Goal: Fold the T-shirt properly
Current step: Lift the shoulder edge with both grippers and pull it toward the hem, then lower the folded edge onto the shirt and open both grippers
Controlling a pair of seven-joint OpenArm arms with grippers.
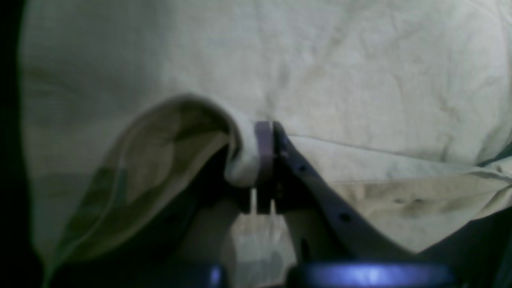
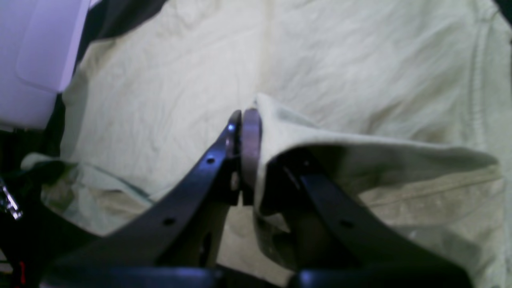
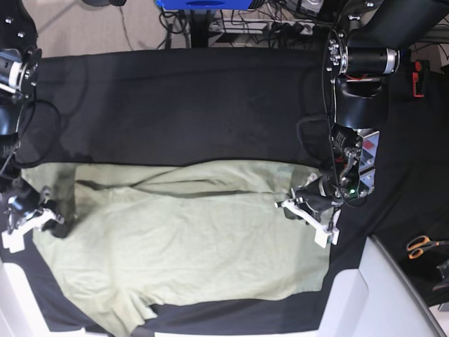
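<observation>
I need to release the doubled-over edge with my left gripper on the T-shirt's side border (image 3: 325,216) facing the orange-handled scissors.
The pale green T-shirt (image 3: 189,246) lies spread across the black table cloth (image 3: 175,105), its far edge doubled over toward the front. On the right of the base view, my left gripper (image 3: 309,210) is shut on the T-shirt's edge. The left wrist view shows a fold of T-shirt (image 1: 240,160) pinched in the left gripper (image 1: 267,152). On the left of the base view, my right gripper (image 3: 31,214) pinches the opposite edge. In the right wrist view, the T-shirt (image 2: 360,80) fills the frame and a lifted hem is clamped in the right gripper (image 2: 248,148).
Orange-handled scissors (image 3: 421,246) lie on the cloth at the right. A white panel (image 3: 386,295) rises at the front right corner and another white part (image 3: 14,309) at the front left. Cables and a blue stand (image 3: 203,3) sit behind the table.
</observation>
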